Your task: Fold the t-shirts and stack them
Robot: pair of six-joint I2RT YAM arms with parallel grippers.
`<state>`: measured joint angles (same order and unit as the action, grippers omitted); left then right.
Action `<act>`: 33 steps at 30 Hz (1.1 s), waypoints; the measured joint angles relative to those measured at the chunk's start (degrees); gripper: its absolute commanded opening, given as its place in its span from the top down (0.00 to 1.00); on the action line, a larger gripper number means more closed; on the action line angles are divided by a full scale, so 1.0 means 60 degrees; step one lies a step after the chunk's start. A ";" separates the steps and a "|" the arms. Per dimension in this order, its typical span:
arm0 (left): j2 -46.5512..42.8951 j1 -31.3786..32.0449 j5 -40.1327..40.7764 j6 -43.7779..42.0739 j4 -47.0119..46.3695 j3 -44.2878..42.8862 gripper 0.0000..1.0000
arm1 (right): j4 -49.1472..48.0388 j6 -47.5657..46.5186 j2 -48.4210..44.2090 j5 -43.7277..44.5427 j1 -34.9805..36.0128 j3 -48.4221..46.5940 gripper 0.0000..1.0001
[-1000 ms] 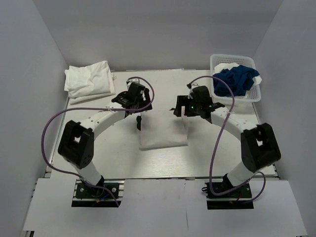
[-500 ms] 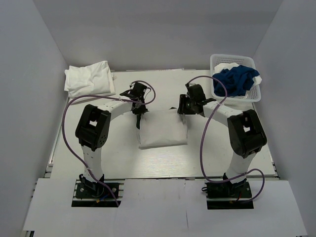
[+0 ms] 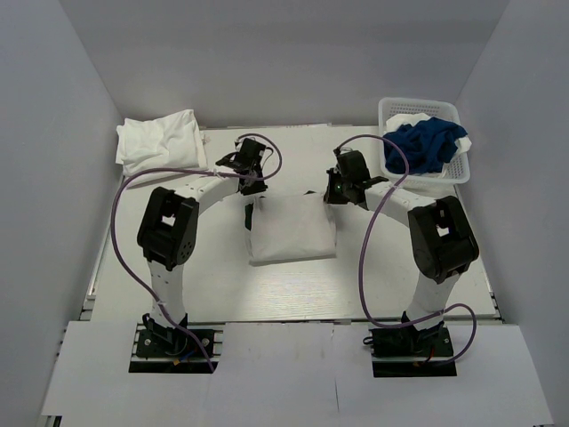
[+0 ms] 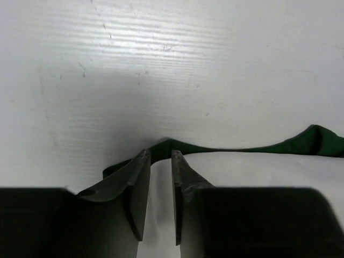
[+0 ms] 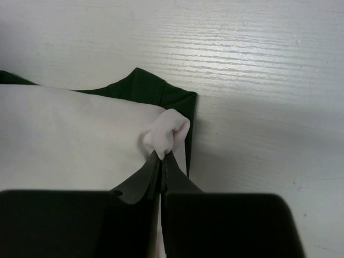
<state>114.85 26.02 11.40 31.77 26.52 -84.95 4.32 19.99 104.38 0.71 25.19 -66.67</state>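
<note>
The dark green edge sticks out past the white t-shirt's side, so my left gripper needs to retake the white far corner (image 3: 258, 200) and draw it out over the green.
A folded white t-shirt (image 3: 292, 229) lies mid-table on a dark green t-shirt, whose edge (image 4: 317, 141) peeks out along its far side and at the right far corner (image 5: 145, 86). My left gripper (image 3: 252, 182) is at the white shirt's far left corner. Its fingers (image 4: 141, 177) stand close together with white cloth (image 4: 160, 204) filling the narrow gap. My right gripper (image 5: 162, 156) at the far right corner is shut on a bunched pinch of the white shirt (image 5: 167, 129). In the top view my right gripper (image 3: 334, 192) sits over that corner.
A stack of folded white t-shirts (image 3: 160, 145) sits at the back left corner. A white mesh basket (image 3: 391, 108) at the back right holds a royal blue t-shirt (image 3: 427, 142) and a white one (image 3: 409, 118). Grey walls enclose the table.
Both arms have stretched forward and lowered onto the white shirt's far corners. Both grippers, open a second ago, have narrowed: the right has closed onto the cloth, the left is still partly open.
</note>
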 measured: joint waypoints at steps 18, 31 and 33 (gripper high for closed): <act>0.0510 -0.0007 0.0211 -0.0313 0.0645 -0.0178 0.71 | -0.0040 -0.0146 -0.0087 -0.0193 -0.0011 0.0007 1.00; -0.0182 0.0044 0.0029 -0.0404 0.0408 0.0193 1.00 | -0.0062 -0.0153 -0.0215 -0.0186 -0.0007 0.0106 1.00; -0.0747 0.0062 -0.0076 -0.0455 0.0204 0.0601 1.00 | -0.0080 -0.0160 -0.0459 -0.0189 -0.0007 0.0262 1.00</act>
<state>110.37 26.39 10.94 29.04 27.75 -81.34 3.84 19.03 101.62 -0.43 25.15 -65.10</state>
